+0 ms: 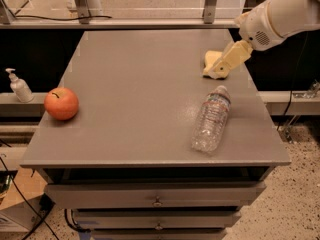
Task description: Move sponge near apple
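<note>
The sponge has to go over to the apple. Next, my gripper closes on the sponge's side (221, 63) nearest the white arm.
The pale yellow sponge (210, 57) lies at the far right of the grey table (140, 79), partly hidden behind my gripper. The red-orange apple (61, 103) sits at the table's left edge, far from the sponge. My gripper (216, 73), cream-yellow on a white arm reaching in from the upper right, hangs right over the sponge's front right side. I cannot tell whether it touches the sponge.
A clear plastic water bottle (211, 118) lies on its side in front of the sponge, near the right edge. A white pump bottle (20, 86) stands on a ledge left of the table. Drawers (157, 194) are below the tabletop.
</note>
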You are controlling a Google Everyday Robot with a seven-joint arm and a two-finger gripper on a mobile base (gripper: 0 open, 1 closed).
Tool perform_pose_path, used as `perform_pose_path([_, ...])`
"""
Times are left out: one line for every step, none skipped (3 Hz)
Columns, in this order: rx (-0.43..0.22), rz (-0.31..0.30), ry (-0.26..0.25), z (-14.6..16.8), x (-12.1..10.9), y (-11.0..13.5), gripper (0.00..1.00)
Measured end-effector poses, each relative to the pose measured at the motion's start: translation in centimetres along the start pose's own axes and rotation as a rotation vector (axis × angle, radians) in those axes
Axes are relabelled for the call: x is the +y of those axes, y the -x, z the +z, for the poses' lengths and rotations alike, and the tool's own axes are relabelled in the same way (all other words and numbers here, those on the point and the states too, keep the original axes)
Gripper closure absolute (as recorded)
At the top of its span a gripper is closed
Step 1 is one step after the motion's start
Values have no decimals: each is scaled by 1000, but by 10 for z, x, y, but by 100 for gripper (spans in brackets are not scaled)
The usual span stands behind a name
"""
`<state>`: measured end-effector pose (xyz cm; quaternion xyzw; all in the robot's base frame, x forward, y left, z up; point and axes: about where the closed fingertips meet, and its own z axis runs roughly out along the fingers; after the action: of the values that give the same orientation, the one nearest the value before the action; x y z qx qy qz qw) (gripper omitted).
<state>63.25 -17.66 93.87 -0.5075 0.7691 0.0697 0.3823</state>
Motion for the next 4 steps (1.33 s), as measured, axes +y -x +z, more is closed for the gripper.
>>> perform_pose_path([-1,4,4,5,-1,-2,0])
perform_pose_path([2,23,-17,12,-3,-5,0])
perform_pose_path([-17,65,-72,29,-16,-11,0])
perform_pose_path([-23,96,-130,48,-31,-15,0])
